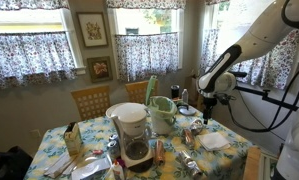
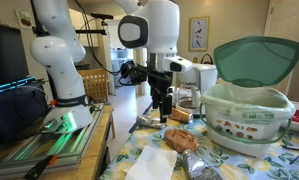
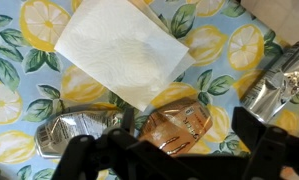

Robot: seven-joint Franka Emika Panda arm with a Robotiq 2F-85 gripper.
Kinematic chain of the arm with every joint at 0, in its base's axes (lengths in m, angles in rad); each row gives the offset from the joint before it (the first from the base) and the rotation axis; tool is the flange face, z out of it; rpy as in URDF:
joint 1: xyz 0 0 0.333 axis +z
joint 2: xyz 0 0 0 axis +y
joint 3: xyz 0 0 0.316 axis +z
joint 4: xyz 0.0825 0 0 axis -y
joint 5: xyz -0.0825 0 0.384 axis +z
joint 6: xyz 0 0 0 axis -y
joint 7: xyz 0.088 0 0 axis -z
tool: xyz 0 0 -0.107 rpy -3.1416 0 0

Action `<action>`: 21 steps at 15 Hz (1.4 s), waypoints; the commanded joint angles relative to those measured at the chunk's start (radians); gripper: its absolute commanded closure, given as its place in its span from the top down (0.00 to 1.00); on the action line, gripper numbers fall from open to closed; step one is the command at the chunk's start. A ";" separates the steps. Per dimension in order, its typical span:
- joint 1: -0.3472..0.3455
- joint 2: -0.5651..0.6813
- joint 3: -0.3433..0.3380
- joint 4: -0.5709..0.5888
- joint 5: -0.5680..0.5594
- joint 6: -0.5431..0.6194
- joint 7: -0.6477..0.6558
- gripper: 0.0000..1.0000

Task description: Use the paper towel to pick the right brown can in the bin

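My gripper will next move to the paper towel's corner (image 1: 199, 136) (image 3: 142, 105) that points between the brown can and a silver can, and close there.
The paper towel (image 3: 124, 48), a white square sheet, lies flat on the lemon-print tablecloth, shown in both exterior views (image 1: 214, 141) (image 2: 152, 165). Just beside it lies a crushed brown can (image 3: 174, 122) (image 2: 181, 140). My gripper (image 3: 187, 128) hangs open above this can, its dark fingers to either side and nothing between them. It stands well above the table in both exterior views (image 1: 211, 106) (image 2: 164, 105). The mint-green bin (image 2: 251, 115) (image 1: 161, 116) stands with its green lid (image 2: 257, 58) raised.
Crushed silver cans lie left (image 3: 74, 132) and right (image 3: 281, 85) of the brown can. A white-and-black coffee maker (image 1: 132, 132) and a white plate (image 1: 122, 110) stand mid-table, with wooden chairs (image 1: 90, 100) behind. My white robot arm (image 2: 54, 50) stands nearby.
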 commanded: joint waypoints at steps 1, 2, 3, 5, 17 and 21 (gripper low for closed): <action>-0.055 0.006 0.048 0.004 -0.013 -0.005 -0.014 1.00; -0.062 0.033 0.055 0.017 0.009 -0.012 -0.033 1.00; -0.065 0.063 0.064 0.027 0.029 -0.009 -0.052 1.00; -0.071 0.107 0.084 0.030 0.050 0.024 -0.054 1.00; -0.180 0.367 0.239 0.126 0.150 0.220 0.058 1.00; -0.198 0.430 0.248 0.147 0.106 0.295 0.126 1.00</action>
